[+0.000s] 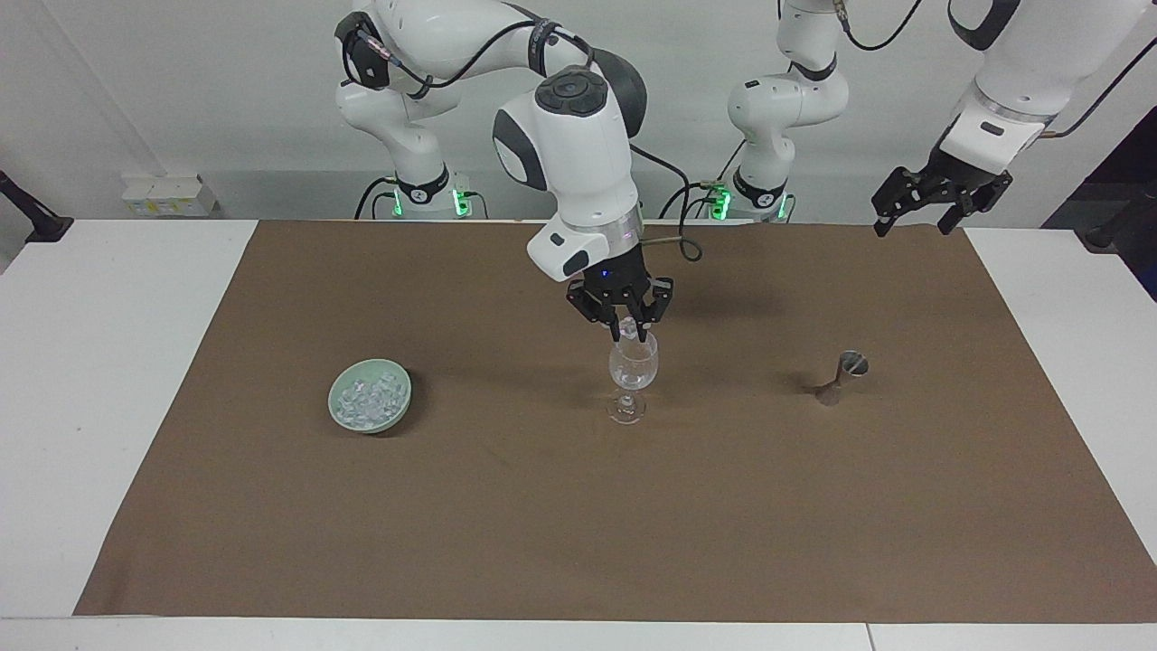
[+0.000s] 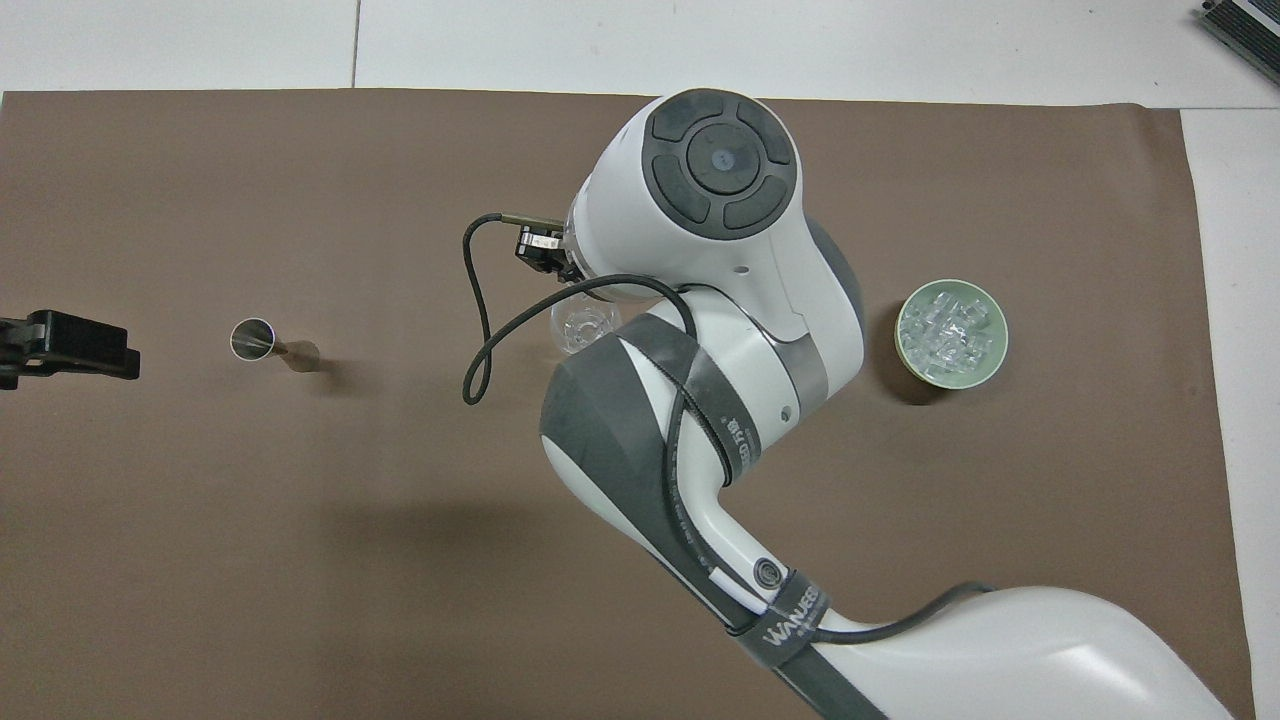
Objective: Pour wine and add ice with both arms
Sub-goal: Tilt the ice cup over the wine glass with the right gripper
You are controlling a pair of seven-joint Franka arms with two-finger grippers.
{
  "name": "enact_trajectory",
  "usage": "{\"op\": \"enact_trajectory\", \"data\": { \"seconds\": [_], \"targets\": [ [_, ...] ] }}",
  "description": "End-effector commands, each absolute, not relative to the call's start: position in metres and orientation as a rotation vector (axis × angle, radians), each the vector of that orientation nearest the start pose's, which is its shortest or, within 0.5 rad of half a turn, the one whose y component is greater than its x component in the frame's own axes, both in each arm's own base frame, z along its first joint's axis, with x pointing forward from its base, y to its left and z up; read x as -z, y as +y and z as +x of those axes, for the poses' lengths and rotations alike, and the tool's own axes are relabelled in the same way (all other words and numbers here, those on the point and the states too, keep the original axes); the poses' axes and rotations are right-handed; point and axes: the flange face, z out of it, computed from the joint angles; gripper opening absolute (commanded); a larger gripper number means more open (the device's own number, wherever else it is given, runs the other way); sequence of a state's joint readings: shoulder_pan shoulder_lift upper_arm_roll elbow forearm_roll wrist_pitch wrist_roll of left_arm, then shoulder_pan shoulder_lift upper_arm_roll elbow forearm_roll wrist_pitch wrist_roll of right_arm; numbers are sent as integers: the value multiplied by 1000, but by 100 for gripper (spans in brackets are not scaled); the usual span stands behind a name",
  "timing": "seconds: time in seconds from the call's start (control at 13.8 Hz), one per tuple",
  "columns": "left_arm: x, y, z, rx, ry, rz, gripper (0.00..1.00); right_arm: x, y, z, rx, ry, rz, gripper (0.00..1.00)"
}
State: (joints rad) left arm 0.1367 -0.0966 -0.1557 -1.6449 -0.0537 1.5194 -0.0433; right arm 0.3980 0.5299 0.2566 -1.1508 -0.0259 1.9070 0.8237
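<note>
My right gripper has the ice cube. It will let go of it inside the clear stemmed wine glass (image 2: pixel 585 324) on the brown mat.
My right gripper (image 1: pixel 627 333) is shut on one clear ice cube (image 1: pixel 625 328) and holds it just over the mouth of the clear stemmed wine glass (image 1: pixel 633 366), which stands mid-table. In the overhead view the right arm covers the gripper and part of the glass (image 2: pixel 583 330). The heap of ice (image 1: pixel 366 399) lies in a pale green bowl (image 1: pixel 407 394) toward the right arm's end; the ice (image 2: pixel 950 330) and the bowl (image 2: pixel 898 336) also show in the overhead view. My left gripper (image 1: pixel 940 197) waits open and empty, raised over the left arm's end of the table, and also shows in the overhead view (image 2: pixel 60 345).
A small steel jigger (image 1: pixel 845 373) stands on the brown mat (image 1: pixel 578 524) between the glass and the left arm's end; it also shows in the overhead view (image 2: pixel 255 339). White table (image 1: pixel 108 362) borders the mat at both ends.
</note>
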Motion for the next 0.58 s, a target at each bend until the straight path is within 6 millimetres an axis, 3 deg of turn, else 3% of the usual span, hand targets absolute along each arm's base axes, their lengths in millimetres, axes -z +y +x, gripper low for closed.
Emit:
{"op": "enact_trajectory", "data": {
  "seconds": [0.0, 0.51],
  "targets": [
    [-642, -7, 516, -62, -79, -3192, 100, -516, 405, 610, 177, 334, -2910, 0],
    [-642, -6, 516, -62, -79, -3192, 100, -489, 410, 609, 207, 345, -2911, 0]
  ]
}}
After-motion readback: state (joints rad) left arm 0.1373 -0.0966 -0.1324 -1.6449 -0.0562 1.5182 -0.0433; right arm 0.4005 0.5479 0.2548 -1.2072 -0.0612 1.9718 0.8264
